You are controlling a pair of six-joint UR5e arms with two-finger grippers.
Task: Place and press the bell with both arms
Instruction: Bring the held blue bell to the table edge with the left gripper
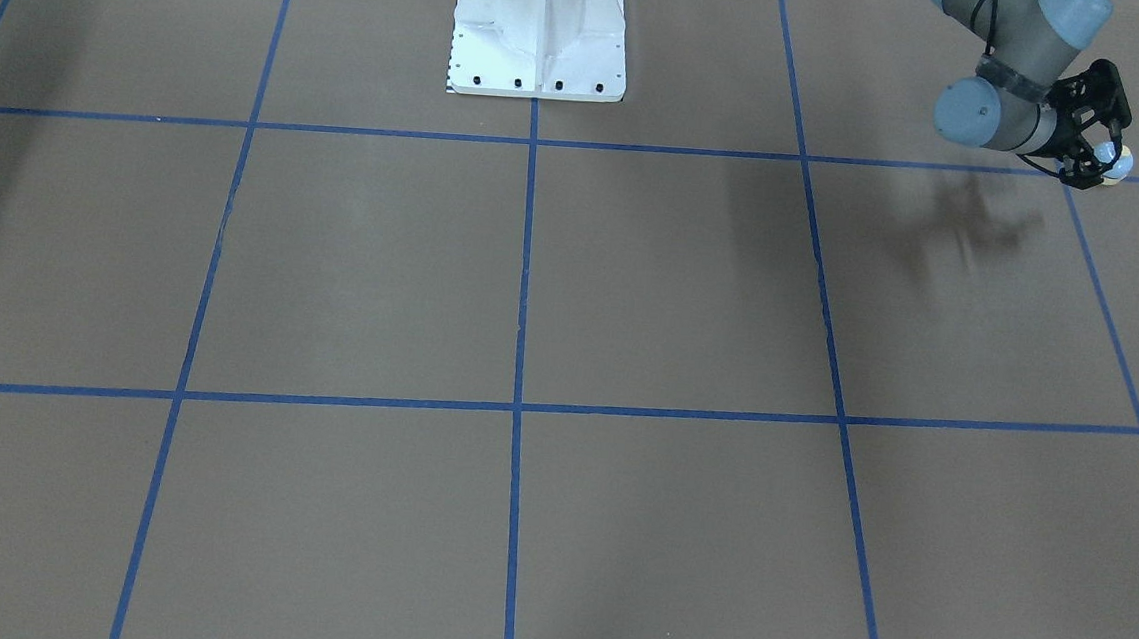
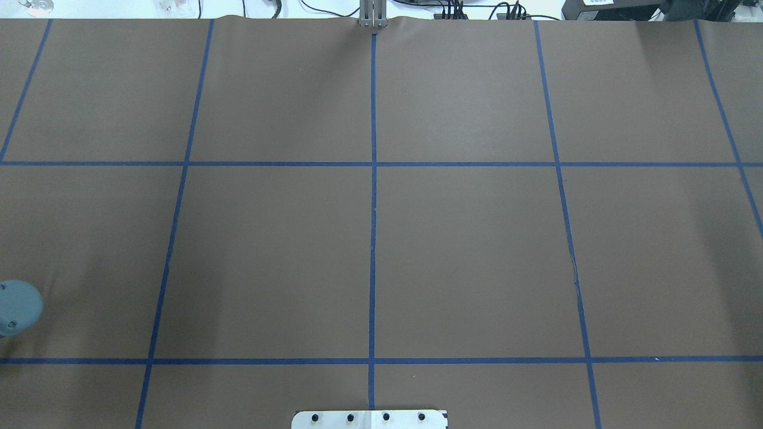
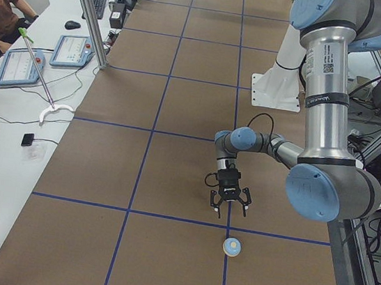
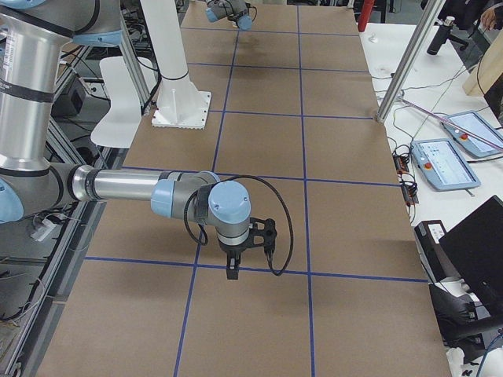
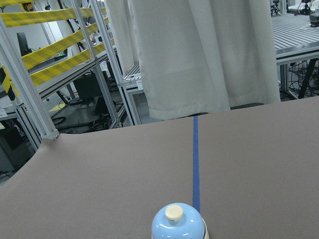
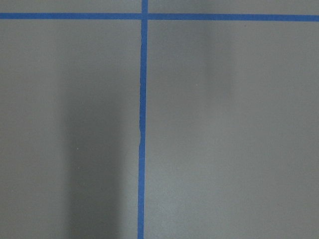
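The light-blue bell has a cream button on it. Next, I bring my left gripper to the sides of the light-blue bell (image 1: pixel 1118 164) (image 5: pixel 178 228), below that button, and close it around them.
The light-blue bell (image 3: pixel 232 246) with its cream button stands upright on the brown table, on a blue tape line near the table's end on my left. It also shows at the bottom of the left wrist view (image 5: pixel 178 225) and behind the gripper in the front-facing view (image 1: pixel 1119 163). My left gripper (image 3: pixel 230 205) hangs a little above the table just short of the bell, fingers spread, empty; it also shows in the front-facing view (image 1: pixel 1092 161). My right gripper (image 4: pixel 233 271) points down over a blue line at the other end; it is wide open.
The white pedestal (image 1: pixel 540 27) stands at the robot's side of the table. Blue tape lines (image 2: pixel 373 238) divide the brown surface into squares. A white bench with tablets (image 3: pixel 21 67) and a seated operator (image 3: pixel 2 2) runs along the far side.
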